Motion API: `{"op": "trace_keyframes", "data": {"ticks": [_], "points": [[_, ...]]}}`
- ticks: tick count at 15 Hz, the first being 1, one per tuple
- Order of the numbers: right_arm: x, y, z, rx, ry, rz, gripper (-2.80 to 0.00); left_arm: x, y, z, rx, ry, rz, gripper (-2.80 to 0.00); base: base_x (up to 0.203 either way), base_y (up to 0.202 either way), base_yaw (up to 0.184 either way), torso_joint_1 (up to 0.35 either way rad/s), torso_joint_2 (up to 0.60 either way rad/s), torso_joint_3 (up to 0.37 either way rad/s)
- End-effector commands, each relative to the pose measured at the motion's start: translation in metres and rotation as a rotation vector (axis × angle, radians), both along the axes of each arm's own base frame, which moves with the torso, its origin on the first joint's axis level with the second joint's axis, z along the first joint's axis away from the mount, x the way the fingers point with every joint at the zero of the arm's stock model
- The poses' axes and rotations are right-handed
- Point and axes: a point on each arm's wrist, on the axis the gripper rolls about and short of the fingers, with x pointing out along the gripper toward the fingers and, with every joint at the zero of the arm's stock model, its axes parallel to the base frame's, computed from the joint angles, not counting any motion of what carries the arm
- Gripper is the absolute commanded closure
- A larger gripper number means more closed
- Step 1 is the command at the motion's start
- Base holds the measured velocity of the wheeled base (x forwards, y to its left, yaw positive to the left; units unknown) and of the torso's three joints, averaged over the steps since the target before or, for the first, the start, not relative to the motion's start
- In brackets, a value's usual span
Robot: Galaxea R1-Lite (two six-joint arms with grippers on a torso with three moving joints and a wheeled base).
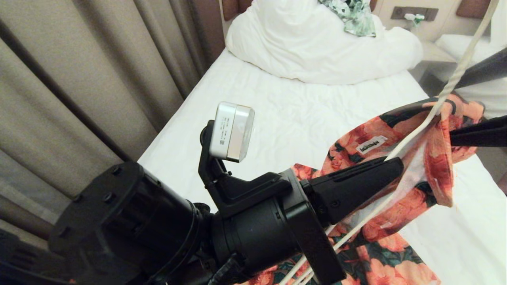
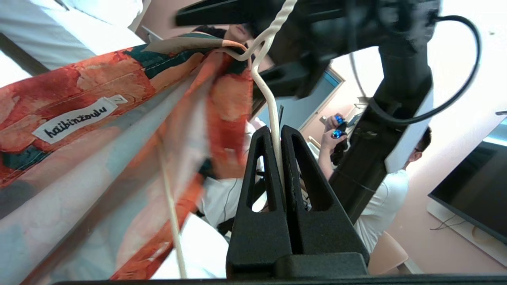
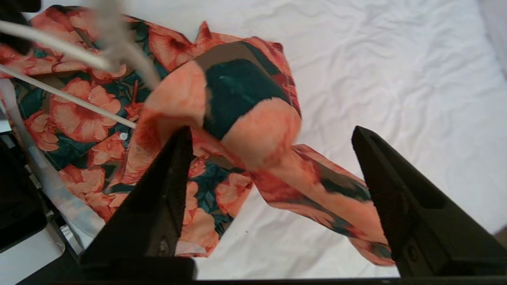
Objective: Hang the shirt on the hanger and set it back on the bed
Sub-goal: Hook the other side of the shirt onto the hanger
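Observation:
Next, I release the cream wire hanger, which hangs above the bed now, over the white bed (image 1: pixel 350 118) beside the flowered shirt's collar with my left gripper.
The flowered shirt (image 1: pixel 396 221) hangs over the bed (image 1: pixel 277 107), its collar draped on the cream wire hanger (image 1: pixel 455 75). My left gripper (image 1: pixel 396 160) is shut on the hanger's wire just below the collar; in the left wrist view the wire (image 2: pixel 273 111) runs up from between the closed fingertips of that gripper (image 2: pixel 276 132), beside the shirt's label side (image 2: pixel 99 91). My right gripper (image 1: pixel 449 111) stands open at the collar's right side. In the right wrist view its spread jaws (image 3: pixel 271 130) straddle a hanging fold of the shirt (image 3: pixel 253 130) without clamping it.
Beige curtains (image 1: pixel 79 79) run along the bed's left side. A bunched white duvet (image 1: pixel 317 47) with a green leaf-print garment (image 1: pixel 354 16) lies at the head. A second bed (image 1: pixel 467 43) stands at the right. A person holding controllers (image 2: pixel 380 198) is behind me.

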Motion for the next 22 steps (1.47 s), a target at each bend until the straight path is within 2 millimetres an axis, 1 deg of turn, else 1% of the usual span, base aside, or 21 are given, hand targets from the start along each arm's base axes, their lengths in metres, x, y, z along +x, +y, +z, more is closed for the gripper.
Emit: {"op": "trace_keyframes", "data": {"ticks": [1, 4, 7, 8, 13, 16, 18, 20, 22], "points": [[0.019, 0.011, -0.010, -0.036, 0.045, 0.015, -2.80, -0.001, 0.003, 0.004, -0.019, -0.007, -0.002, 0.00, 0.000, 0.000, 0.000, 0.000, 0.00, 0.000], [0.029, 0.014, -0.015, -0.036, 0.078, 0.044, -2.80, -0.002, 0.004, 0.006, -0.024, -0.011, -0.002, 0.00, 0.000, 0.000, 0.000, 0.000, 0.00, 0.000], [0.039, 0.014, -0.017, -0.022, 0.070, 0.071, -2.80, -0.001, 0.004, 0.006, -0.025, -0.012, -0.001, 0.00, 0.000, 0.000, 0.000, 0.000, 0.00, 0.000], [0.039, 0.013, -0.016, -0.019, 0.066, 0.089, 0.00, -0.001, 0.004, 0.007, -0.025, -0.013, 0.001, 0.00, 0.000, 0.000, 0.000, 0.000, 0.00, 0.000], [0.036, 0.011, -0.016, -0.017, 0.081, 0.103, 0.00, 0.011, 0.007, 0.005, -0.016, -0.023, 0.016, 0.00, 0.000, 0.000, 0.000, 0.000, 0.00, 0.000], [0.039, 0.012, -0.018, -0.010, 0.097, 0.117, 0.00, 0.026, 0.007, 0.013, -0.043, -0.045, 0.054, 0.00, 0.000, 0.000, 0.000, 0.000, 0.00, 0.000], [0.049, 0.011, -0.023, -0.001, 0.122, 0.117, 0.00, 0.041, 0.006, 0.013, -0.042, -0.065, 0.071, 0.00, 0.000, 0.000, 0.000, 0.000, 0.00, 0.000], [0.058, 0.007, -0.026, 0.025, 0.151, 0.126, 0.00, 0.050, 0.008, 0.009, -0.023, -0.082, 0.067, 0.00, 0.000, 0.000, 0.000, 0.000, 0.00, 0.000], [0.076, 0.003, -0.034, 0.061, 0.200, 0.138, 0.00, 0.061, 0.016, 0.016, -0.019, -0.138, 0.109, 0.00, 0.000, 0.000, 0.000, 0.000, 0.00, 0.000]]}}
